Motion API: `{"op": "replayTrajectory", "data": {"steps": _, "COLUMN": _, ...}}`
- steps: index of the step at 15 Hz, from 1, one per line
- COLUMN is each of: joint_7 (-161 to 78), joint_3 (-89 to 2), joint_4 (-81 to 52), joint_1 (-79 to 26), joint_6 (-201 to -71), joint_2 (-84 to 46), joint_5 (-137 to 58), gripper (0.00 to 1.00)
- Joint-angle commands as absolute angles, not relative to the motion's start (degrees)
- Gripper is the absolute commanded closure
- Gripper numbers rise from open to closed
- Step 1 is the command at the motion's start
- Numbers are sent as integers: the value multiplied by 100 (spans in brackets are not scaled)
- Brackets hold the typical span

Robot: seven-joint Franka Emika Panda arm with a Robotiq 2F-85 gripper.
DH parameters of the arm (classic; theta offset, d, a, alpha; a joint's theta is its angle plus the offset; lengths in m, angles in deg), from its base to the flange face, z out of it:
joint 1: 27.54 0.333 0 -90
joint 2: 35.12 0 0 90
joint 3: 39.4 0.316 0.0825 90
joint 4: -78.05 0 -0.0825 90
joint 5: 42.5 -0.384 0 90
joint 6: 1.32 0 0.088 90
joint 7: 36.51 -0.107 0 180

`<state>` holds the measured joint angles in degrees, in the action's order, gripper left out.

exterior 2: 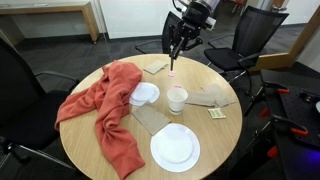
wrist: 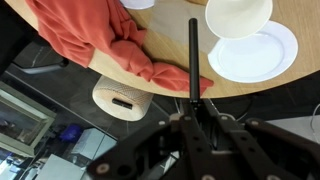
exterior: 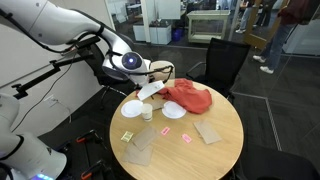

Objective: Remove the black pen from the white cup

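The robot's gripper should release the black pen on the bare table (exterior: 168, 153) in front of the small pink tags.
My gripper (exterior 2: 183, 42) is shut on the black pen (exterior 2: 177, 58) and holds it almost upright above the table. The pen's lower tip hangs a little above the white cup (exterior 2: 177, 98), clear of its rim. In the wrist view the pen (wrist: 193, 55) runs straight up from between my fingers (wrist: 193, 108), and the cup (wrist: 238, 15) sits to its right. The gripper (exterior: 152, 80) hovers above the cup (exterior: 147, 113) near the table's edge. The pen itself is too thin to make out there.
A red cloth (exterior 2: 105, 100) lies across the round wooden table (exterior 2: 225, 140). Two flat white discs (exterior 2: 175, 148) (exterior 2: 145, 93) lie near the cup. Flat tan squares (exterior: 209, 131) and small tags lie on the table. Black chairs (exterior 2: 250, 40) stand around it.
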<state>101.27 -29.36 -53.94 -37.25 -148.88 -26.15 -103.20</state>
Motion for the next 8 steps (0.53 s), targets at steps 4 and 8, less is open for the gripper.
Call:
{"op": "replayTrajectory", "data": {"steps": 4, "joint_7": 9891, "joint_3": -3936, "joint_4": -5529, "joint_1": -3605, "joint_6": -14918, "joint_2": -2792, "joint_5": -10012, "gripper": 96}}
{"op": "replayTrajectory", "data": {"steps": 8, "joint_7": 9840, "joint_3": -4345, "joint_4": -5300, "joint_1": -3728, "joint_6": -14968, "joint_2": -2369, "joint_5": -9855, "gripper": 96}}
